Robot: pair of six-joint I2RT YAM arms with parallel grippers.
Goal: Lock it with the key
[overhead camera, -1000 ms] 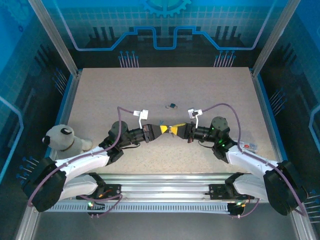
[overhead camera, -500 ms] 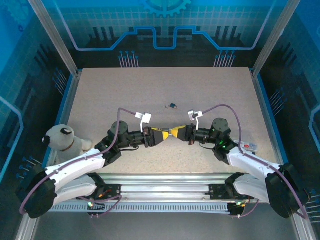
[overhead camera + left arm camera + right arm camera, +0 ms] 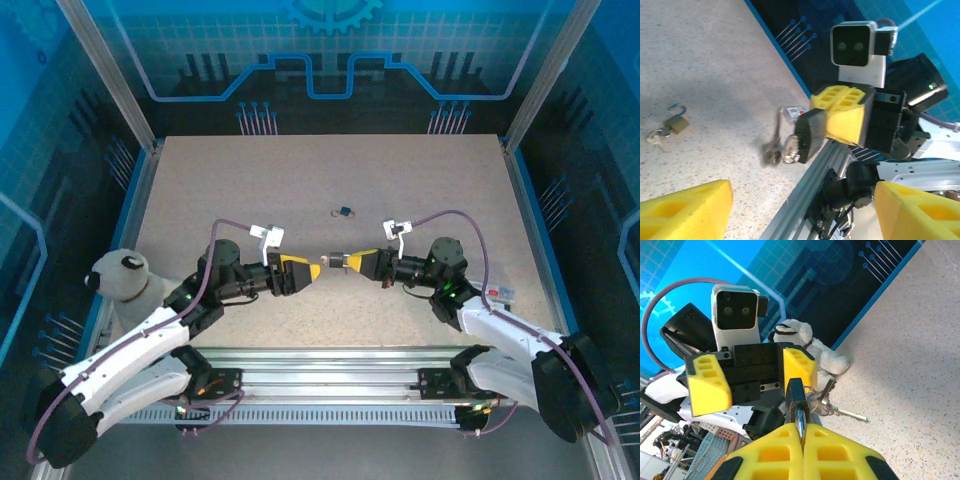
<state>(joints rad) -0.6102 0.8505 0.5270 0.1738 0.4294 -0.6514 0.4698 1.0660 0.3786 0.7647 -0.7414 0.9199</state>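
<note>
The keys hang out past the open fingertips of my left gripper, so my right gripper should bring the padlock nearer before my left gripper pinches the keys at its end (image 3: 791, 149).
My right gripper (image 3: 352, 262) is shut on a dark padlock (image 3: 338, 262), held above the table near its middle. In the right wrist view the yellow fingers (image 3: 770, 455) pinch the padlock (image 3: 799, 395) by its shackle end, and a bunch of keys (image 3: 824, 401) hangs from its body. My left gripper (image 3: 306, 271) stands open just left of the padlock, touching nothing. In the left wrist view its two yellow fingertips (image 3: 685, 210) frame the padlock (image 3: 807, 135) and the blurred keys (image 3: 782, 147) from a short distance.
A small brass padlock (image 3: 344, 211) with its own keys (image 3: 654, 137) lies on the table farther back. A white stuffed dog (image 3: 125, 278) sits at the left edge. A small white card (image 3: 498, 292) lies at the right. An aluminium rail (image 3: 330, 360) runs along the near edge.
My left gripper has opened, let go of the keys and drawn back to the left. The right gripper still holds the padlock, shifted slightly right and up.
</note>
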